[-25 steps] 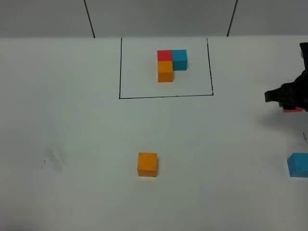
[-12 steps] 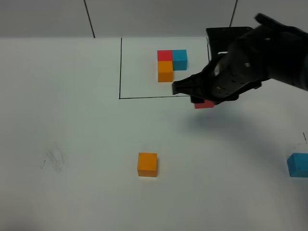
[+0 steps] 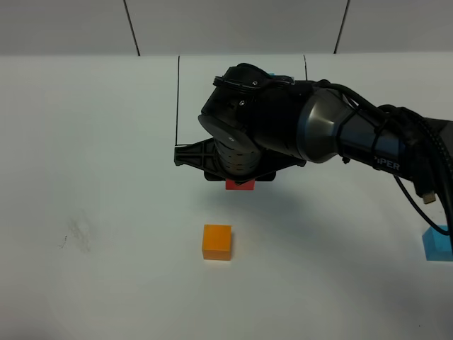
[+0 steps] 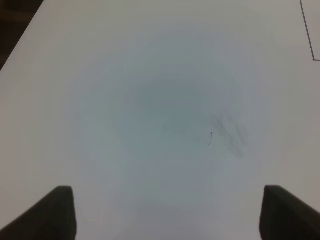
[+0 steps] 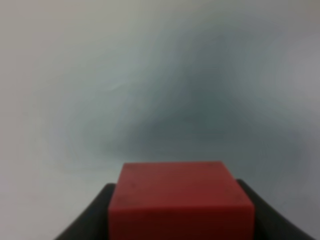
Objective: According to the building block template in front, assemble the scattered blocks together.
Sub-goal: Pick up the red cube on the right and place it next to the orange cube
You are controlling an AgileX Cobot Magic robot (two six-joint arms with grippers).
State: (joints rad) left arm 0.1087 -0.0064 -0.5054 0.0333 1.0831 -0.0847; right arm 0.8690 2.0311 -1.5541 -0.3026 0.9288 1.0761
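Note:
Next, my right gripper puts the red block down on the table (image 3: 216, 215) against the far side of the orange block.
My right gripper (image 3: 241, 181) is shut on the red block (image 3: 241, 185) and holds it just above the table, behind the orange block (image 3: 216, 242). In the right wrist view the red block (image 5: 180, 200) sits between the dark fingers. The cyan-blue block (image 3: 439, 244) lies at the right edge. The right arm covers the template's cubes; only a sliver of the blue one and the black frame line (image 3: 178, 99) show. My left gripper (image 4: 170, 215) is open and empty over bare table and is out of the high view.
A faint grey smudge (image 3: 78, 234) marks the table at the left; it also shows in the left wrist view (image 4: 230, 132). The right arm's cable (image 3: 425, 177) trails to the right. A wall stands behind the table's far edge.
My right arm has swept from the right edge leftward across the template frame, carrying the red block to a spot just behind the orange block. Orange and cyan-blue blocks have not moved.

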